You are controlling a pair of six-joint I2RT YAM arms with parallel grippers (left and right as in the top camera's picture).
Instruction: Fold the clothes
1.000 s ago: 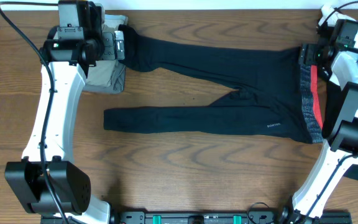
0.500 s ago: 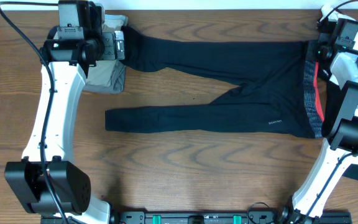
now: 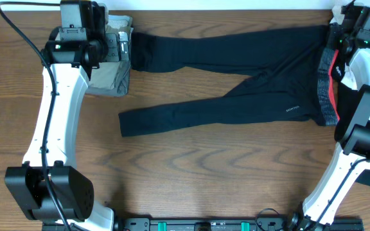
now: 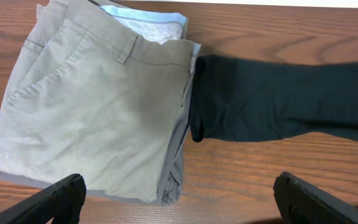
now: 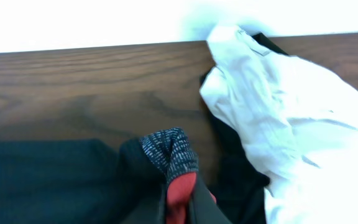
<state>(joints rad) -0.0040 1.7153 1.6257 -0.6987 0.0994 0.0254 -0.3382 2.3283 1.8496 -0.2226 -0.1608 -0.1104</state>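
Observation:
Next, my left gripper goes to the lower leg's cuff (image 3: 124, 123) on the black leggings, the cuff farther from the khaki trousers, and closes there.
The clothes, long black leggings (image 3: 236, 70), lie spread across the table with both legs pointing left. Their red-and-grey waistband (image 3: 328, 90) is at the right. My right gripper (image 3: 334, 48) sits at the far right corner, shut on the waistband's top end. In the right wrist view the red and grey band (image 5: 169, 155) bunches up between the fingers of the right gripper (image 5: 182, 205). My left gripper (image 3: 122, 46) hangs open at the far left. The cuff of the upper leg (image 4: 278, 99) lies just beyond the left gripper (image 4: 179, 193), which holds nothing.
Folded khaki trousers (image 4: 86, 106) rest on a lighter garment at the far left, beside the upper leg's cuff and also seen from overhead (image 3: 111, 74). A crumpled white garment (image 5: 291, 124) lies right of the waistband. The table's far edge (image 5: 104, 50) runs close behind.
The right gripper has shut on the waistband and pulled it toward the far right corner. The leggings have slid right, and the lower leg's cuff now sits further right. The left arm stayed put.

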